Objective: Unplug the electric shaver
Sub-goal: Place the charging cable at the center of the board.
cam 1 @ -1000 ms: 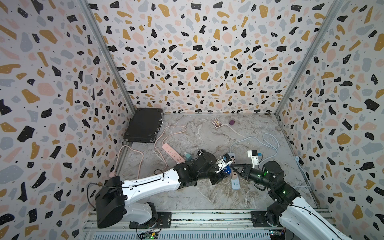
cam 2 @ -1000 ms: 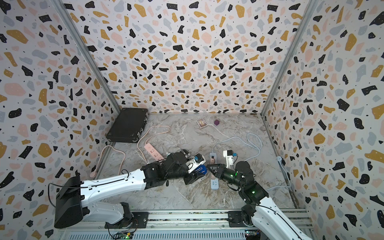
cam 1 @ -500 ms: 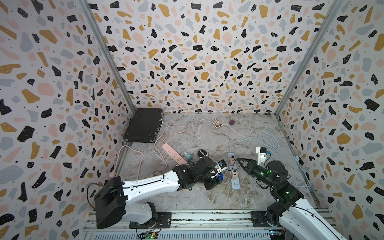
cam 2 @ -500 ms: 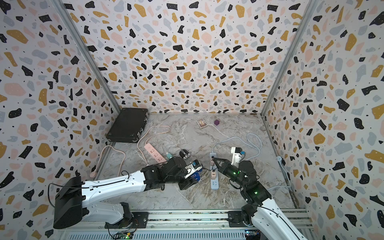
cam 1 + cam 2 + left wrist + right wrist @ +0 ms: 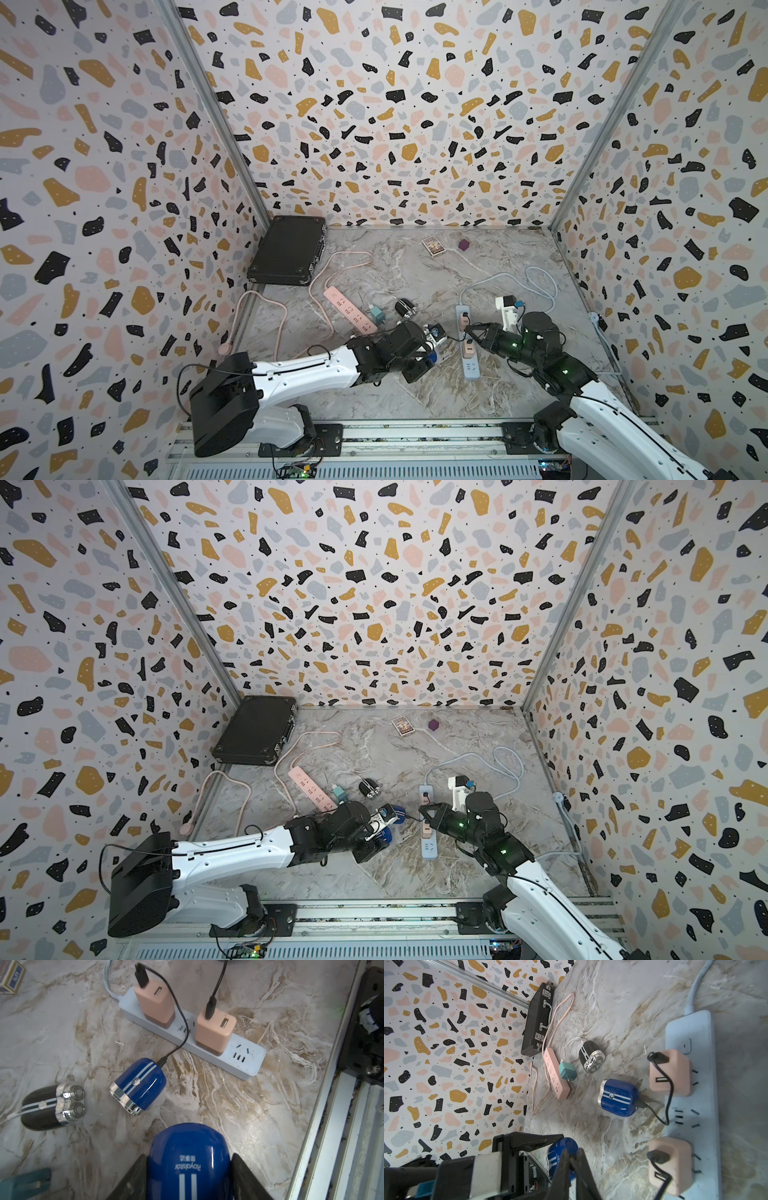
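The blue electric shaver will go down on the table (image 5: pixel 399 340) (image 5: pixel 100 1168) between the pink power strip and the cabled shaver, put there by my left gripper.
My left gripper (image 5: pixel 188 1157) is shut on a blue electric shaver (image 5: pixel 189 1167), and its fingers press both sides of the body. The shaver's rounded end carries no cable, and it shows in both top views (image 5: pixel 432 357) (image 5: pixel 385 834). My right gripper (image 5: pixel 572 1157) is shut, with the dark end of a black charging cable pinched at its tip. In a top view it hovers (image 5: pixel 469 331) over the light-blue power strip (image 5: pixel 469 368). That cable runs to a pink adapter (image 5: pixel 216 1030) on the strip. A second blue shaver (image 5: pixel 138 1086) lies on the table, still cabled to the other pink adapter (image 5: pixel 154 1001).
A black shaver (image 5: pixel 405 308) with a white cable lies beside a teal adapter (image 5: pixel 377 316) and a pink power strip (image 5: pixel 349 309). A black case (image 5: pixel 289 249) sits at the back left. A card box (image 5: pixel 432 245) and a purple piece (image 5: pixel 464 245) lie at the back.
A second ago both grippers met over the blue shaver. They have pulled apart: the left drew back with the shaver, and the right moved right and back to the strip.
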{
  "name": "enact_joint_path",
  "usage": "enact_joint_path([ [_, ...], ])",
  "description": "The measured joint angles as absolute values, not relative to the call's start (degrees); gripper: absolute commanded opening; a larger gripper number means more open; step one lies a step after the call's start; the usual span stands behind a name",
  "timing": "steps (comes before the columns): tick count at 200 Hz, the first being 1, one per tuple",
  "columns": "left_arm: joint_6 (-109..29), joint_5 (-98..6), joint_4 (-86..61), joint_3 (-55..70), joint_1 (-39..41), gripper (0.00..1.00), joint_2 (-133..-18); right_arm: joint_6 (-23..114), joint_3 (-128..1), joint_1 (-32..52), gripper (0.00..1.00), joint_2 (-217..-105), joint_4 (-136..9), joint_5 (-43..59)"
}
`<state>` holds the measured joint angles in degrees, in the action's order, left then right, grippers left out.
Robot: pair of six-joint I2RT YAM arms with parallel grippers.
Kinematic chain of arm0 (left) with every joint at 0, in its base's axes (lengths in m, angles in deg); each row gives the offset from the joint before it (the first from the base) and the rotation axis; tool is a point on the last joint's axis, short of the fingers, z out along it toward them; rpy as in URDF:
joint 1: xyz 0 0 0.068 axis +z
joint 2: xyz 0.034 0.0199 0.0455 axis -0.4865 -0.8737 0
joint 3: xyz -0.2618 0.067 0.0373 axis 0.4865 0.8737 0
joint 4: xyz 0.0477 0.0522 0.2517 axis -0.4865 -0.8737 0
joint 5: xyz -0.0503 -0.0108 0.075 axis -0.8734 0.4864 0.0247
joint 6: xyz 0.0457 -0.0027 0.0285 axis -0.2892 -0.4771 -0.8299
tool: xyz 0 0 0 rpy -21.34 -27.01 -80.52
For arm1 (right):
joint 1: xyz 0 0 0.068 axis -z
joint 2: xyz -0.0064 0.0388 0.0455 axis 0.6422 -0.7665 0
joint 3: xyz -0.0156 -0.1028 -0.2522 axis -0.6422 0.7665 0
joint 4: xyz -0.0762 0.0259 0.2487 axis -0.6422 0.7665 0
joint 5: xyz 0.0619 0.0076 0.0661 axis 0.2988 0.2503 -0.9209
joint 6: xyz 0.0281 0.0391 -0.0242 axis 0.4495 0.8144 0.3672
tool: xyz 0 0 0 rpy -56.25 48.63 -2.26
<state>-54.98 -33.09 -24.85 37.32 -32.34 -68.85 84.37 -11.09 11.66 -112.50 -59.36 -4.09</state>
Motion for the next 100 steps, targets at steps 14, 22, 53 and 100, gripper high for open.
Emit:
enact_joint_path([
  [14,-54.54,-32.39,-23.56,38.56,-32.08,0.3,-70.29,83.54,-11.09,11.66,0.1,-112.33,-58.83,-5.23],
  [22,-54.21,-31.6,-23.06,39.07,-31.84,0.3,-71.43,83.09,-11.09,11.66,0.11,-112.3,-58.4,-5.78],
  [53,-52.42,-28.59,-20.35,41.19,-30.04,0.3,-74.57,81.07,-11.11,11.64,0.13,-112.24,-56.17,-7.64],
  [100,-51.26,-24.74,-17.99,41.97,-26.61,0.3,-75.62,77.95,-11.11,11.07,0.18,-113.13,-52.52,-9.12],
])
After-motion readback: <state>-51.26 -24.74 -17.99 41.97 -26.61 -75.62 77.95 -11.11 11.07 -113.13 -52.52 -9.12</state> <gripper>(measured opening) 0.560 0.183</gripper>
